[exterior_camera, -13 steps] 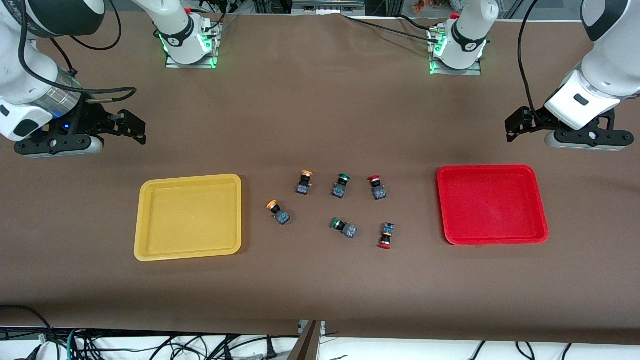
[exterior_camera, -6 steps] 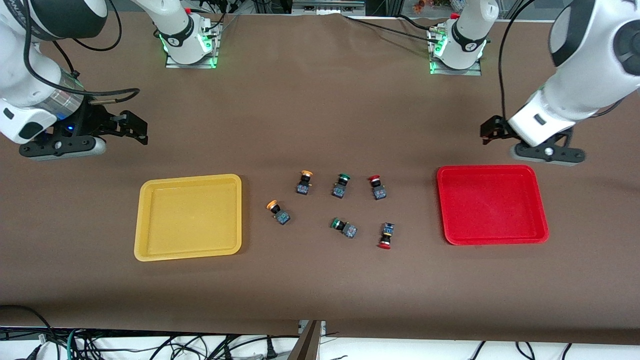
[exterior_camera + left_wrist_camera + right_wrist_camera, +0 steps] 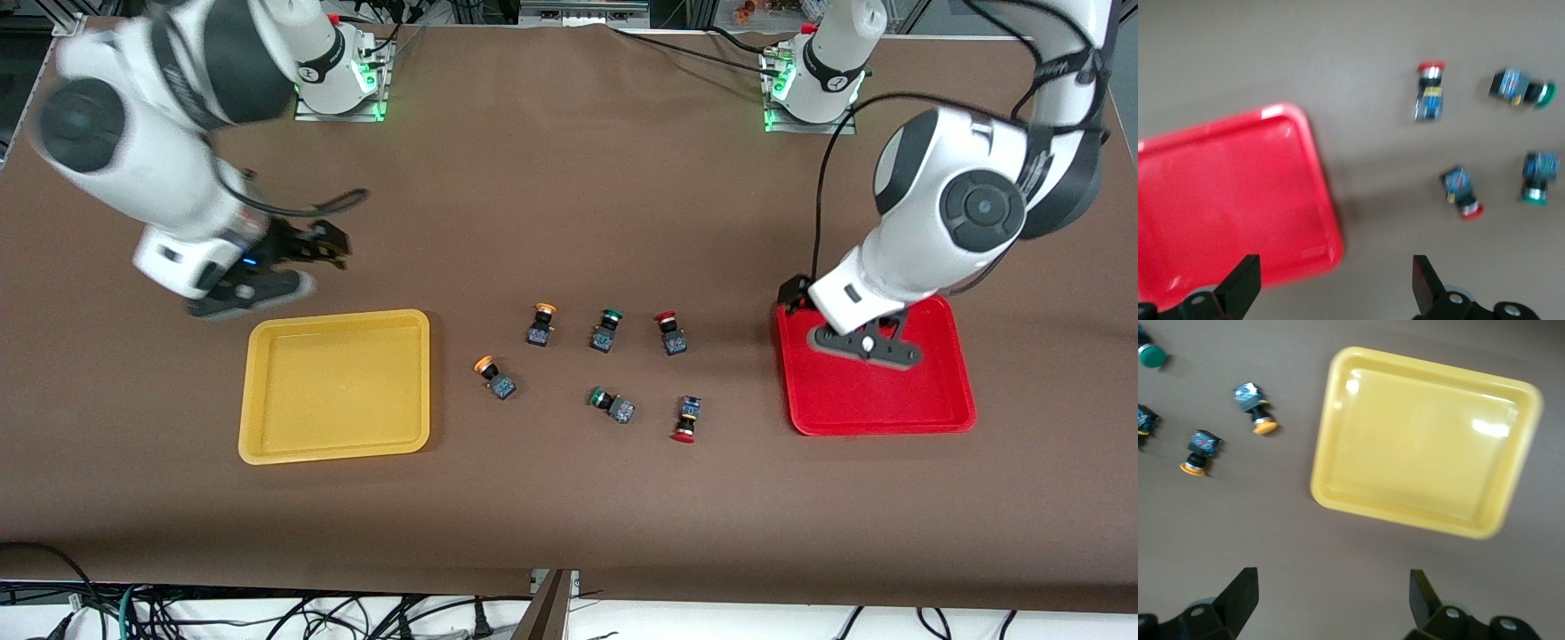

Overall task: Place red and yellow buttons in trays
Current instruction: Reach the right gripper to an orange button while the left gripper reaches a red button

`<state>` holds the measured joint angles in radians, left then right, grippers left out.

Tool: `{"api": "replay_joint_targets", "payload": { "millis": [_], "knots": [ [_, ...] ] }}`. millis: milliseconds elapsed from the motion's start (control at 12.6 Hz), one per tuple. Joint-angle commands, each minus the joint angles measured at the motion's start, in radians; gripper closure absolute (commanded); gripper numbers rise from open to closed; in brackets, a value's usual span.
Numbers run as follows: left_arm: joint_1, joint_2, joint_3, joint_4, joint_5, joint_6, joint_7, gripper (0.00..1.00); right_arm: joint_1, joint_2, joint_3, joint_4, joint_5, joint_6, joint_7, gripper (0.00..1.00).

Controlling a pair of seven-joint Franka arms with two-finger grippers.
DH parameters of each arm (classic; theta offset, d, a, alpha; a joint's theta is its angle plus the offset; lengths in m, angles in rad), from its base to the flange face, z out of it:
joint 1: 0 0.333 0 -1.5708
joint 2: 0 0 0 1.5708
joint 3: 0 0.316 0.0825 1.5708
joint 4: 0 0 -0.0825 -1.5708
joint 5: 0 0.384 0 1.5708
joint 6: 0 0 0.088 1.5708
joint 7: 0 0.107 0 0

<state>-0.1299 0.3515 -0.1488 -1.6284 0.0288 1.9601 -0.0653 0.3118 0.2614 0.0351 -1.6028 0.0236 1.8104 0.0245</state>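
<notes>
My left gripper will move to the red button nearest the front camera and close on the button's blue body (image 3: 690, 407) (image 3: 1429, 107), leaving its red cap free.
Two red buttons (image 3: 671, 332) (image 3: 685, 419) and two yellow buttons (image 3: 540, 323) (image 3: 494, 377) lie on the brown table between the trays. The yellow tray (image 3: 335, 385) sits toward the right arm's end, and the red tray (image 3: 889, 400) toward the left arm's end. Both trays hold nothing. My left gripper (image 3: 858, 342) hangs open and empty over the red tray's corner. In the left wrist view my left gripper (image 3: 1331, 290) sees the red tray (image 3: 1225, 213) and both red buttons (image 3: 1429, 93) (image 3: 1463, 193). My right gripper (image 3: 244, 298) is open and empty over the table just beside the yellow tray. In the right wrist view my right gripper (image 3: 1331, 600) sees the yellow tray (image 3: 1425, 440) and both yellow buttons (image 3: 1255, 403) (image 3: 1199, 450).
Two green-capped switches (image 3: 606, 329) (image 3: 611, 404) lie among the buttons in the middle. They also show in the left wrist view (image 3: 1521, 87) (image 3: 1538, 177). The arm bases (image 3: 338, 80) (image 3: 809, 84) stand along the table's edge farthest from the front camera.
Both arms swung in from the table's ends. The left gripper moved over the red tray and the right gripper came up to the yellow tray. The buttons and trays have not moved.
</notes>
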Motion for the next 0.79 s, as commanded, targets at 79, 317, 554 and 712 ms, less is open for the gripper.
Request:
{"api": "replay_joint_targets", "payload": {
  "millis": [79,317,554,712],
  "knots": [
    [-0.086,0.21,0.011,0.117,-0.013,0.231,0.001,0.0,0.099,0.275,-0.004,0.122,-0.001,0.222,-0.02,0.0],
    [-0.103,0.328,0.009,0.107,-0.01,0.429,0.012,0.0,0.156,0.471,-0.004,0.257,-0.002,0.341,-0.011,0.0],
    [-0.142,0.428,0.012,0.101,0.052,0.623,0.013,0.0,0.179,0.554,-0.004,0.262,-0.001,0.483,-0.005,0.0],
    [-0.145,0.454,0.011,0.097,0.075,0.655,0.012,0.0,0.182,0.591,-0.004,0.259,0.002,0.515,0.006,0.0]
  ]
}}
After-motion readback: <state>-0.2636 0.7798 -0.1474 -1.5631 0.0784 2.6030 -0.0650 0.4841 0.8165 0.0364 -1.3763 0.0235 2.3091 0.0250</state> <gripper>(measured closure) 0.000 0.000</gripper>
